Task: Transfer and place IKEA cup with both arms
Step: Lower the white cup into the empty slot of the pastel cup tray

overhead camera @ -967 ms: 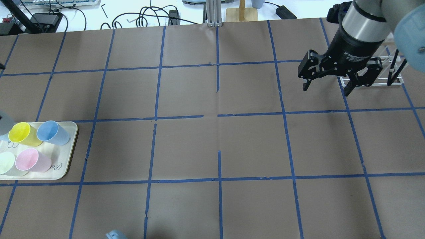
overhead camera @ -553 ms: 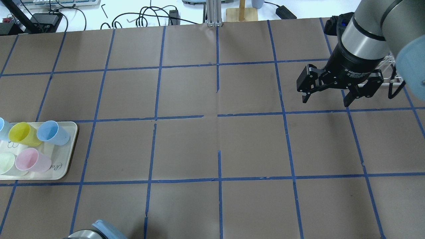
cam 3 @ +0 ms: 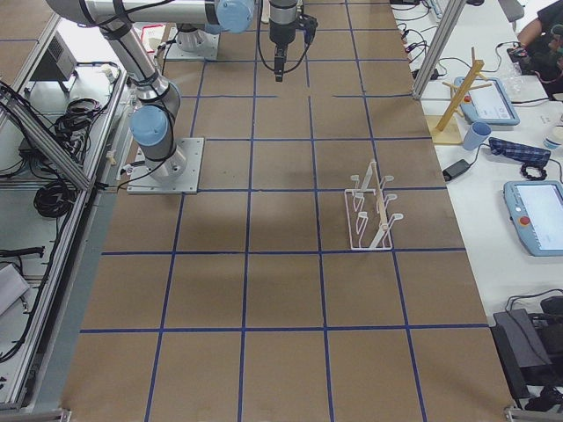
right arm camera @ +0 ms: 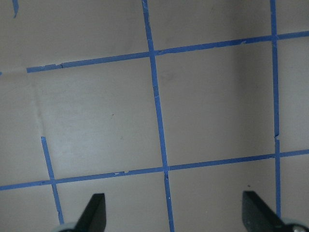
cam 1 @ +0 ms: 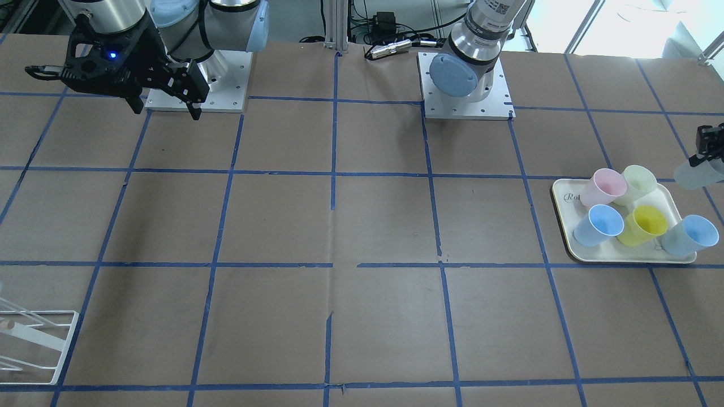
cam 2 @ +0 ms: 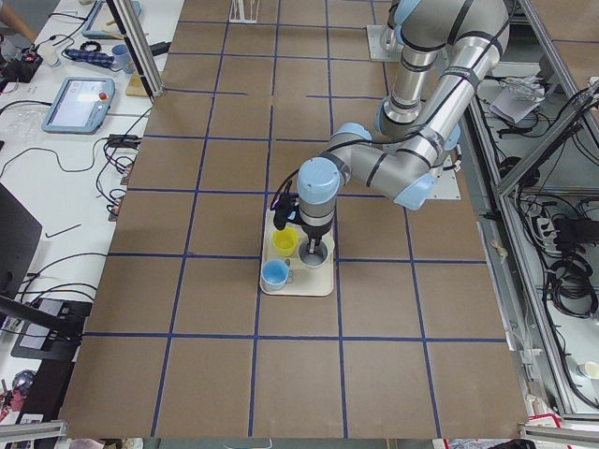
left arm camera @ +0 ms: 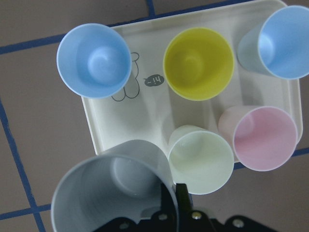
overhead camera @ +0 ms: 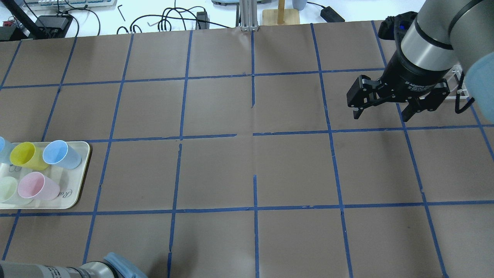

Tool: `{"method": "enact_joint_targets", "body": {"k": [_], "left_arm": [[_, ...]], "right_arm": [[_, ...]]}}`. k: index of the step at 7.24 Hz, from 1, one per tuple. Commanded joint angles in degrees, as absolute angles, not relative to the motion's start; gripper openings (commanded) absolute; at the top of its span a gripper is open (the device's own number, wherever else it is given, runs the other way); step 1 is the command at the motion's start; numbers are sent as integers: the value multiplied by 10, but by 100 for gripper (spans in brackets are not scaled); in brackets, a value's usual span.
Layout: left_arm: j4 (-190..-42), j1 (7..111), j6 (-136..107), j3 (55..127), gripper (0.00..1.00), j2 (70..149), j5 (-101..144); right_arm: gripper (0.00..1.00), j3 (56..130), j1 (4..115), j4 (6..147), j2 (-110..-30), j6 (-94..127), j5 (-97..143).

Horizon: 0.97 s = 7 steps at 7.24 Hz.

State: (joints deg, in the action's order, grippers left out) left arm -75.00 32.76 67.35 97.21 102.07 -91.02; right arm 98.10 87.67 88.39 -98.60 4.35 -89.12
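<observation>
The robot's left gripper will release the pale grey cup in the cream tray's empty corner [cam 1: 662, 200] [left arm camera: 128, 140] next to the pale green cup.
The pale grey IKEA cup [left arm camera: 113, 188] hangs upright from my left gripper [left arm camera: 175, 193], whose fingers pinch its rim, one inside and one outside. It is lifted above the cream tray's [left arm camera: 145, 121] edge. In the front view the cup [cam 1: 693, 174] shows at the right edge, beside the tray [cam 1: 565, 226]. My right gripper [overhead camera: 380, 112] is open and empty, hovering over the table's far right part. Its two fingertips show in the right wrist view [right arm camera: 176, 217] above bare brown paper. The left gripper is outside the overhead view.
The tray [overhead camera: 77, 193] holds two light blue cups [overhead camera: 60, 153], a yellow cup [overhead camera: 25, 155], a pink cup [overhead camera: 36, 186] and a pale green cup [overhead camera: 7, 189]. A white wire rack [cam 3: 369, 215] stands near the right arm. Blue tape lines grid the table.
The grey cup has left the overhead view's left edge, uncovering a light blue cup. The left arm's elbow has come in at the bottom edge. My right gripper has moved slightly nearer, still open.
</observation>
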Motion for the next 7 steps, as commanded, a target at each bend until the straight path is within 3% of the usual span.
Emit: {"method": "enact_joint_targets", "body": {"k": [1, 7], "left_arm": [[-737, 325, 659, 966, 0, 1056, -912], [-700, 327, 622, 982, 0, 1080, -906]], "right_arm": [[100, 967, 875, 885, -978, 45, -887], [100, 959, 876, 881, -960, 38, -890]]}}
